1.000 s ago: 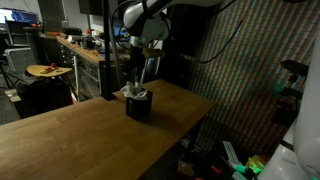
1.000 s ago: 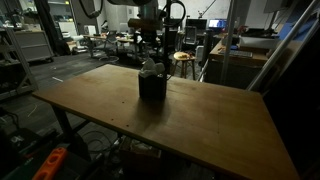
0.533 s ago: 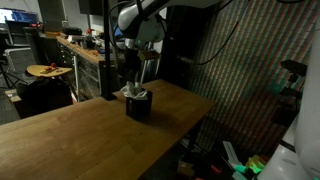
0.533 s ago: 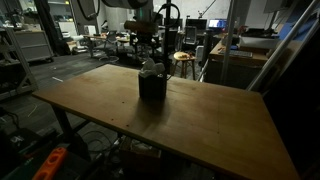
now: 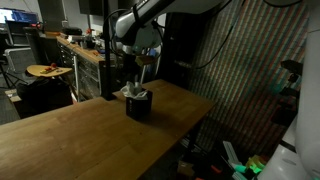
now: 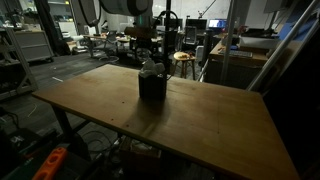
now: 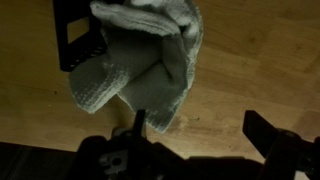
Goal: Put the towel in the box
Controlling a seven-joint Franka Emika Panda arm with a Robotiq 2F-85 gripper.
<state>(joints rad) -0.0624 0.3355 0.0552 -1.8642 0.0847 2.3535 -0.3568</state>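
The towel hangs over the black box's rim, so next my gripper grabs the towel's overhanging end (image 7: 158,98), moves it over the box's opening and pushes it down inside.
A small black box (image 5: 138,107) stands on the wooden table (image 5: 90,140), towards its far side. A pale grey towel (image 5: 133,92) sits in the box's top and bulges over its rim. Both exterior views show this, with the box (image 6: 152,85) and towel (image 6: 150,66) below my gripper (image 6: 150,50). My gripper (image 5: 134,74) hangs just above the towel, apart from it. In the wrist view the towel (image 7: 150,60) drapes over the box (image 7: 78,35) at upper left. My gripper (image 7: 197,120) is open and empty, with bare table between its fingers.
A dark vertical post (image 5: 106,50) stands just behind the table near the box. Cluttered workbenches and a round wooden stool (image 5: 48,70) fill the background. Another stool (image 6: 183,57) stands behind the table. The table edge (image 6: 150,135) is near the camera.
My arm has lowered a little and moved closer to the box. The towel and box have not moved.
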